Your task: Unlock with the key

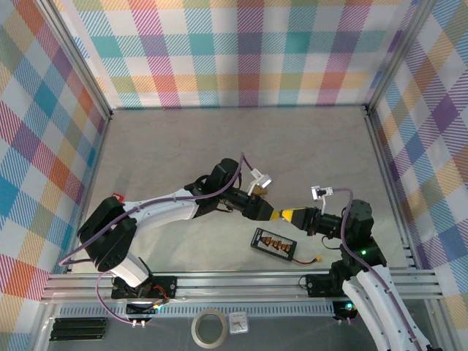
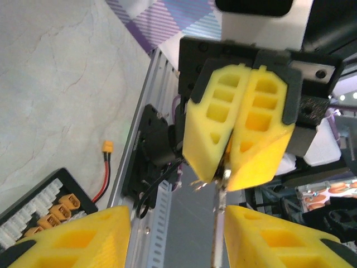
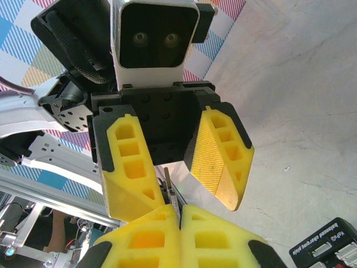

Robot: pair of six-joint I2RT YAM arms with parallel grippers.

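The key slants from my right gripper's fingertips, so next my left gripper pinches the blade (image 3: 168,177) while my right gripper opens and takes hold of the key's head again in line.
The key (image 2: 218,223) is a thin silvery strip held out by my right gripper (image 1: 294,215), which is shut on its head. In the right wrist view the key (image 3: 173,195) juts up from between my right gripper's (image 3: 179,207) closed yellow fingers. My left gripper (image 1: 268,210) faces it tip to tip above the table's front middle. It is open, and the key's blade lies in the gap of the left gripper (image 2: 175,223), close against one of its fingers (image 2: 262,234). The opposite view shows both left fingers (image 3: 222,156) spread apart around the blade.
A black charger board (image 1: 273,243) with yellow connectors and a red-black lead lies on the table just below the grippers. The aluminium frame rail (image 1: 219,281) runs along the near edge. A tape roll (image 1: 209,327) sits beyond it.
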